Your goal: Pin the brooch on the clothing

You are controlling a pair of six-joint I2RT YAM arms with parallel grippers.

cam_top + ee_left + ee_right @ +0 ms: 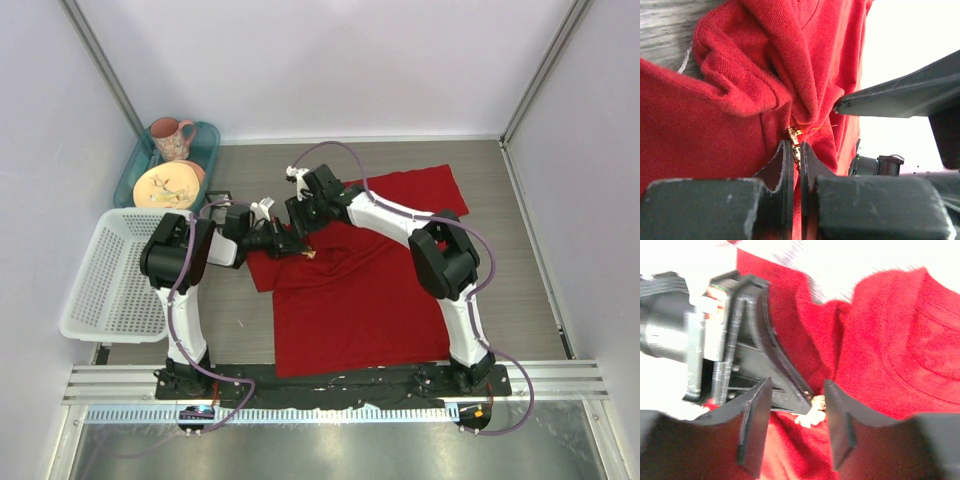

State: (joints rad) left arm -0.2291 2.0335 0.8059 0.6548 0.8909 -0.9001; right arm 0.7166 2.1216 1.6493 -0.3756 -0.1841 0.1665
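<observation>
The red shirt lies loose at the point of the brooch's pin, so the robot's right gripper needs to pinch the cloth (841, 134) next to that point and hold it still.
The clothing (360, 290) is a red T-shirt spread on the table, bunched up at its left shoulder. My left gripper (298, 248) reaches in from the left and is shut on the brooch (795, 135) alone. The tiny pale brooch (308, 253) pokes out at the closed tips (796, 146). My right gripper (303, 232) hovers right over that spot. It is open (797, 385), its pads straddling the left fingers (775, 360) and the brooch (812, 415), with nothing held.
A white mesh basket (115, 275) sits at the left edge of the table. Behind it a teal tray (208, 135) holds a pink mug (172, 137) and a yellowish plate (165, 185). White walls close in the table.
</observation>
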